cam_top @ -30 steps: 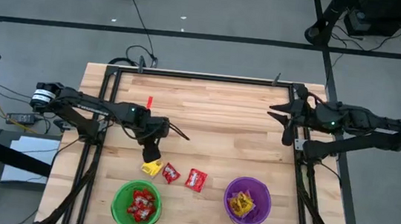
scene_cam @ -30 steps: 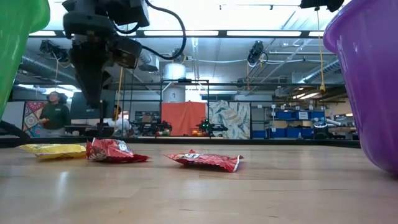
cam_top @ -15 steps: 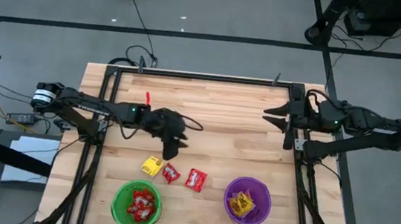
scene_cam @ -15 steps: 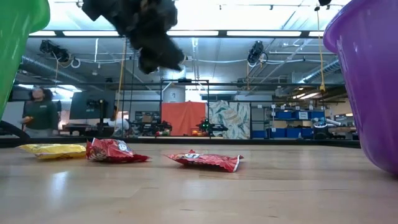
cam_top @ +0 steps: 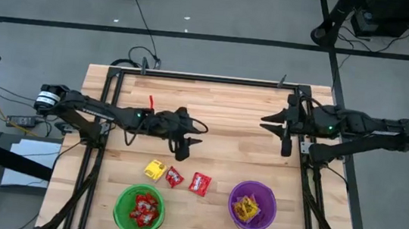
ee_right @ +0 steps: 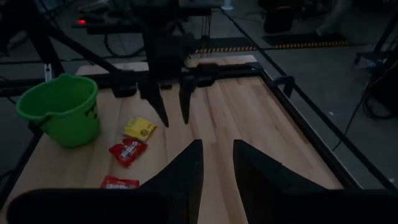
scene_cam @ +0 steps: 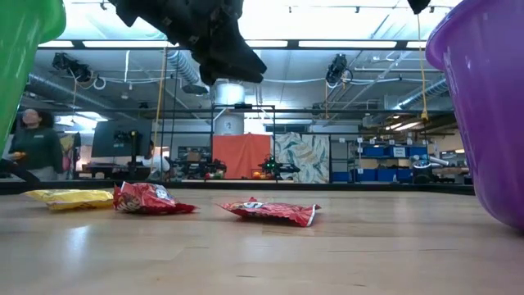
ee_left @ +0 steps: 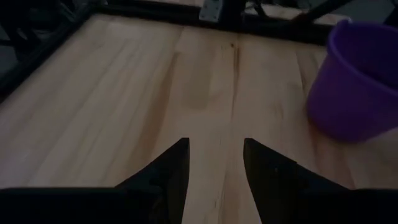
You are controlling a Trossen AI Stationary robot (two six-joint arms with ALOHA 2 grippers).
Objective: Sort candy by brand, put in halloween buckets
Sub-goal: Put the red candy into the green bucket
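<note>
Next, I move my left gripper to the table's red packet nearest the purple bucket, then close it on its edge (cam_top: 193, 181) that faces the other red packet.
Three candy packets lie flat in a row on the wooden table: a yellow one (cam_top: 154, 169) (ee_right: 140, 129), a red one (cam_top: 174, 177) (ee_right: 127, 151) beside it, and another red one (cam_top: 199, 183) (scene_cam: 270, 211). The green bucket (cam_top: 139, 209) holds red packets. Yellow packets lie in the purple bucket (cam_top: 252, 206). My left gripper (cam_top: 190, 145) (ee_left: 214, 155) hangs open and empty above the table, on the far side of the packets. My right gripper (cam_top: 273, 131) (ee_right: 216, 163) is open and empty near the table's right edge.
Black frame rails (cam_top: 105, 119) run along the table's left, right and far sides. Bare wood (cam_top: 232, 140) lies between the two grippers. Both buckets stand near the table's near edge. A person (scene_cam: 33, 147) stands in the room beyond the table.
My left gripper has risen from just above the yellow packet, moved toward the table's right and far edges, and turned from pointing down to pointing more level toward the right. The packets have stayed in place. My right gripper has shifted a little toward the table's left.
</note>
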